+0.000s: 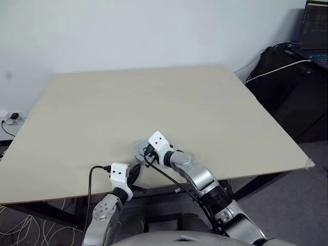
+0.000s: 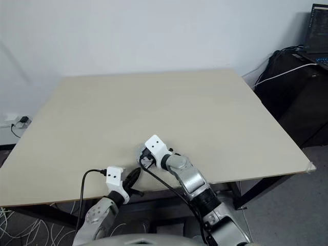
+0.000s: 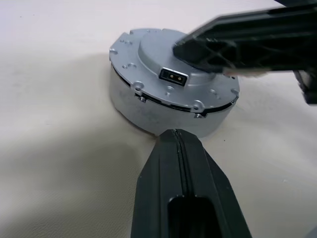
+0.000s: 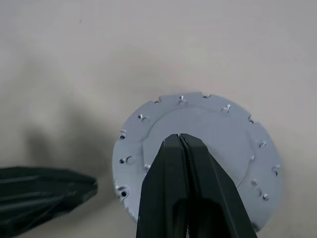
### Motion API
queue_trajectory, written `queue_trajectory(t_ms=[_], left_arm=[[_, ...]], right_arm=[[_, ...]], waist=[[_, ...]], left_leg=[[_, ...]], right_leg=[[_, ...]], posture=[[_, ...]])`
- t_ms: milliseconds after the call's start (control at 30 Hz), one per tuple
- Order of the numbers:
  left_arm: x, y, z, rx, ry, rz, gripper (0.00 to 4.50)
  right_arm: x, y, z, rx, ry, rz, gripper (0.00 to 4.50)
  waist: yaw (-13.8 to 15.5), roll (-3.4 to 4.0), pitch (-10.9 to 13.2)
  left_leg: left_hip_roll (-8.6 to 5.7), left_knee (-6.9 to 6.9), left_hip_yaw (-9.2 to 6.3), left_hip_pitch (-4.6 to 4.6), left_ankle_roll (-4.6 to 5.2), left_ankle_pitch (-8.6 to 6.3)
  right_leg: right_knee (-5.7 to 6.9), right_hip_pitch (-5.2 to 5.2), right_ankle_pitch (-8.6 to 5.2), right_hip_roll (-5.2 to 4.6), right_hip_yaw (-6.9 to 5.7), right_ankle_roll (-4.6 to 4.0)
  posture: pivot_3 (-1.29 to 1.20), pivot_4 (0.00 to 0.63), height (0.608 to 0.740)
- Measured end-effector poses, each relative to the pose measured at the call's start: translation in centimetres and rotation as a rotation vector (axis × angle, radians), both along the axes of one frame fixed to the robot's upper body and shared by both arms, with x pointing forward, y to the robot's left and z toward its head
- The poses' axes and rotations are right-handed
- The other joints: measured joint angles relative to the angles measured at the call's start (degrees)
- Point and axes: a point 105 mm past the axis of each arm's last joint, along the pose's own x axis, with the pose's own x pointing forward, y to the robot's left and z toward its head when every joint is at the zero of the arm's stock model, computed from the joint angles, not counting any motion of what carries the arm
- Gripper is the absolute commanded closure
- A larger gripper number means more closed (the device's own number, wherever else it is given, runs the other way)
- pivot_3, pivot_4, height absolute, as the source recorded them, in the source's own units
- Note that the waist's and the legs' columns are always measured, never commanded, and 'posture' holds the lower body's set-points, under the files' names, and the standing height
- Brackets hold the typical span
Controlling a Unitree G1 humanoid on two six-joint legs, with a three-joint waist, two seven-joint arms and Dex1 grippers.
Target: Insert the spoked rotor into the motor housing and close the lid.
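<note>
I can see a dark gap between the lid's rim and the motor housing, so next I open my right gripper and grasp the lid's raised hub (image 3: 159, 48) before my left gripper gets to the lid's rim.
The lid (image 3: 168, 82), a silver-grey disc with a raised hub and a small socket, lies flat on top of the motor housing (image 3: 131, 106), whose pale side wall shows beneath it. The closed unit (image 1: 139, 149) sits near the table's front edge. My right gripper (image 4: 179, 137) is shut with its tips over the lid's (image 4: 223, 134) raised hub; I cannot tell whether it touches. Just short of the housing's side wall, my left gripper (image 3: 176, 133) is shut with nothing in it. The spoked rotor is hidden.
The beige table (image 1: 154, 97) stretches wide behind the unit, and its front edge lies just under my wrists. A black case (image 1: 292, 87) with a laptop (image 1: 316, 31) and a white cable stands off the table's right side. Cables lie on the floor at the left.
</note>
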Motion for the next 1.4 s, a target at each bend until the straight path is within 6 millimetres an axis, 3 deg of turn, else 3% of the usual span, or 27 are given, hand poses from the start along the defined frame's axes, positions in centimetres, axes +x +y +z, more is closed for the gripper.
queue_trajectory(t_ms=[167,233,367,467,667,1000,1400], left_arm=[[0.0,0.0,0.0,0.001,0.001,0.003,4.5],[0.0,0.0,0.0,0.001,0.0,0.003,4.5],[0.0,0.1,0.0,0.002,0.001,0.004,4.5],[0.0,0.0,0.0,0.0,-0.001,0.002,4.5],[0.1,0.0,0.1,0.001,-0.004,-0.002,4.5],[-0.1,0.1,0.1,0.004,-0.002,0.003,4.5],[-0.1,0.3,0.3,0.007,-0.009,0.012,4.5]], right_arm=[[0.4,-0.2,-0.1,0.008,0.012,-0.011,4.47],[0.1,-0.3,0.0,0.031,0.023,0.006,4.08],[-1.3,0.0,1.7,0.145,0.02,0.077,2.88],[-1.1,-0.1,3.8,0.19,-0.049,0.097,1.89],[-1.0,-0.3,3.8,0.2,-0.055,0.109,0.04],[0.3,-0.4,1.2,0.129,-0.026,0.125,0.04],[1.1,-0.3,-0.5,0.092,-0.016,0.103,0.04]], waist=[[0.01,0.18,-0.15],[0.03,0.18,-0.17],[-0.15,0.24,-0.13],[-0.2,0.21,-0.15],[-0.17,0.2,-0.15],[-0.24,0.21,-0.15],[-0.33,0.22,-0.15]], left_leg=[[-0.01,0.0,0.0,0.0,0.0,0.0],[-0.01,0.0,-0.01,0.0,0.01,0.01],[0.0,-0.01,-0.01,-0.02,0.02,0.01],[0.0,-0.01,-0.02,-0.01,0.0,0.0],[-0.01,-0.01,-0.01,0.0,0.04,0.02],[-0.02,-0.02,-0.01,0.0,0.05,0.04],[-0.02,-0.04,-0.02,0.01,0.05,0.04]], right_leg=[[0.0,0.01,0.0,0.0,0.0,0.0],[0.0,0.01,0.0,0.0,0.0,0.0],[-0.01,-0.03,-0.01,0.0,0.01,0.01],[0.0,0.0,-0.01,0.0,-0.01,0.02],[-0.01,-0.01,-0.01,0.0,0.0,0.0],[0.0,-0.01,0.0,0.0,0.01,-0.01],[0.0,-0.01,0.04,0.01,0.02,-0.08]], posture=[[0.0,0.0,0.74],[0.0,0.0,0.74],[0.0,0.0,0.74],[0.0,0.0,0.74],[0.0,0.0,0.74],[0.0,0.0,0.74],[0.0,0.0,0.74]])
